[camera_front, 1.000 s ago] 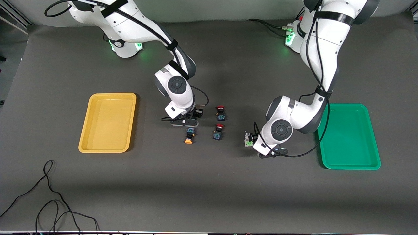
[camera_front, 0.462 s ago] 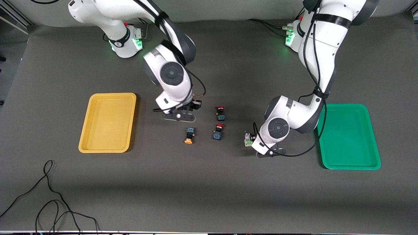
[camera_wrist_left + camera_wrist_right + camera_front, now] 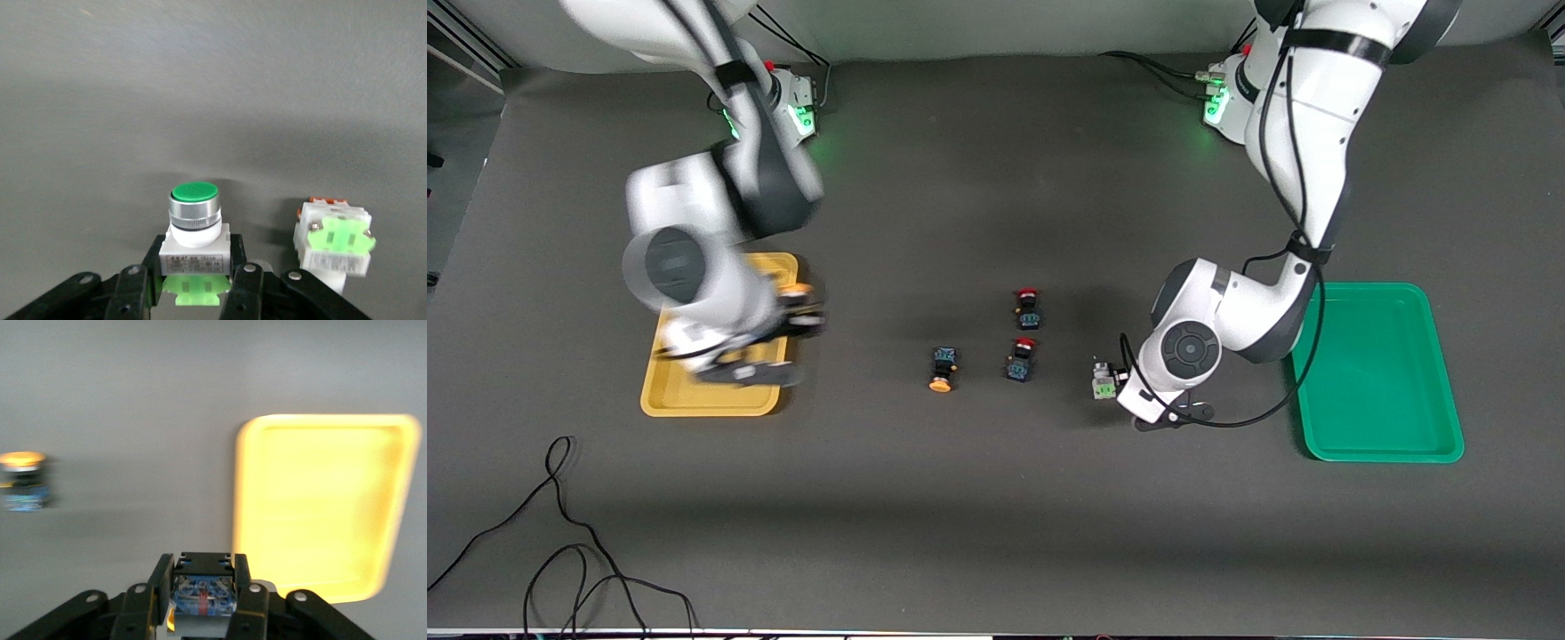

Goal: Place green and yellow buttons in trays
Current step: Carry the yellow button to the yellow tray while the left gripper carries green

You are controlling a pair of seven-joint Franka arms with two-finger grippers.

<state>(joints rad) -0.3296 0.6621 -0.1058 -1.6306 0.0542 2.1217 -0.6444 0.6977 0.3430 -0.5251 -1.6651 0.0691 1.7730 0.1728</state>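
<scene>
Next, my left gripper lets go of the green button near the middle of the green tray's bottom (image 3: pixel 1363 356). The button is now still held between my fingers over the bare table, well short of the green tray.
My right gripper (image 3: pixel 796 311) is shut on a yellow button (image 3: pixel 800 290) with a dark body (image 3: pixel 202 592) and holds it over the inner edge of the yellow tray (image 3: pixel 694 404), which also shows in the right wrist view (image 3: pixel 320 507). A second yellow button (image 3: pixel 942 369) lies on the table, also seen in the right wrist view (image 3: pixel 23 480). My left gripper (image 3: pixel 1116 388) is low at the table beside the green tray (image 3: pixel 1378 382). Its fingers (image 3: pixel 133 287) are shut on an upright green button (image 3: pixel 195 220). The other green button (image 3: pixel 333 243) lies close beside it.
Two red-capped dark buttons (image 3: pixel 1028 307) (image 3: pixel 1021 358) lie at the table's middle between the arms. Loose black cables (image 3: pixel 560 533) lie near the front edge toward the right arm's end.
My right arm has lifted a yellow button from the middle of the table and swung it to the yellow tray. My left gripper has stayed at the green buttons.
</scene>
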